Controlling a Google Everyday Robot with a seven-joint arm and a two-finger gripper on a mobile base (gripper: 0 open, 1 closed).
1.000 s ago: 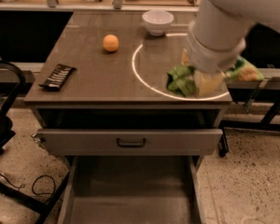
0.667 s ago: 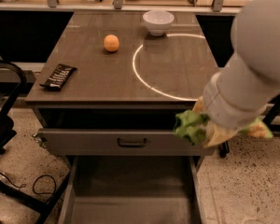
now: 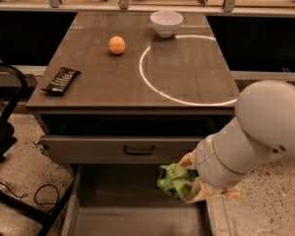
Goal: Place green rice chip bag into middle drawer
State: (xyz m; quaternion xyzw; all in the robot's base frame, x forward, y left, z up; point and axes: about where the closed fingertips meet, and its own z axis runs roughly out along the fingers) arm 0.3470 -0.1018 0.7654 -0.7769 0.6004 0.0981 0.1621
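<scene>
The green rice chip bag, still hanging above the drawer floor, will be put down by my gripper on the middle drawer's bare bottom, roughly (image 3: 152, 195) below the dark handle.
The green rice chip bag (image 3: 173, 180) is crumpled, bright green with tan and yellow edges, and hangs in the air under my white arm. My gripper (image 3: 189, 183) is shut on it; the fingers are mostly hidden by the wrist and the bag. The bag is held over the right part of the open middle drawer (image 3: 113, 203), a wide grey box with a bare floor, pulled out at the bottom of the view. The bag is above the drawer floor and does not touch it.
The drawer above has a grey front with a dark handle (image 3: 138, 150) and stands slightly open. On the tabletop are an orange (image 3: 117, 44), a white bowl (image 3: 166, 22) and a black bar wrapper (image 3: 61, 80). A black chair frame (image 3: 2, 132) and a cable (image 3: 42, 194) are at the left.
My arm has carried the bag from the right of the tabletop forward over the front edge and down to the open middle drawer.
</scene>
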